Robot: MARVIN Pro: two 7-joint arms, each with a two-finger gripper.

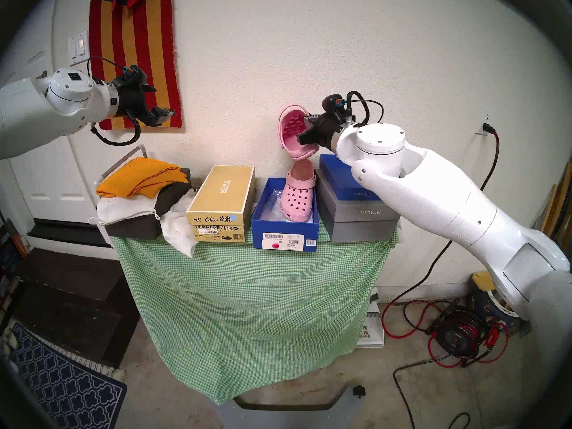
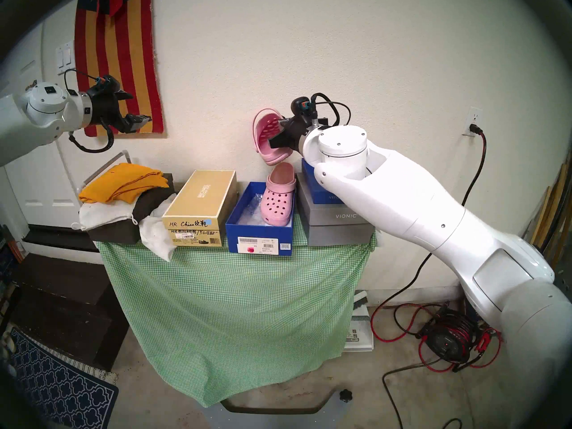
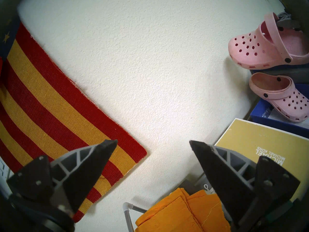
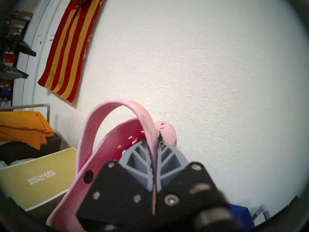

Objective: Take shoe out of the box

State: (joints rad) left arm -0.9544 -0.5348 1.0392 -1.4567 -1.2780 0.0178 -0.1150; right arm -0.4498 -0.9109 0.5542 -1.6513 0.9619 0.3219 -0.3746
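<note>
The pink clog, now held above the open royal-blue box, will be put down by my right gripper in the blue lid on top of the grey Vionic boxes (image 1: 366, 168).
My right gripper (image 1: 305, 129) is shut on the side wall of a pink clog (image 1: 292, 132) and holds it in the air above the open royal-blue box (image 1: 284, 230). In the right wrist view the fingers (image 4: 142, 156) pinch the clog's rim (image 4: 117, 139). A second pink clog (image 1: 297, 196) stands tilted in the box, heel up against the back wall, on clear wrapping. The box has a white barcode label with a pink dot on its front. My left gripper (image 1: 161, 114) is open and empty, high at the left near the striped wall hanging; its wrist view shows both clogs (image 3: 260, 49).
A gold Michael Kors box (image 1: 221, 199) stands left of the blue box. A blue lid (image 1: 343, 177) lies on stacked grey Vionic boxes (image 1: 359, 218) at the right, under my right arm. Orange cloth (image 1: 142, 176) and white bags lie on a dark box far left. Green checked cloth (image 1: 247, 295) covers the table.
</note>
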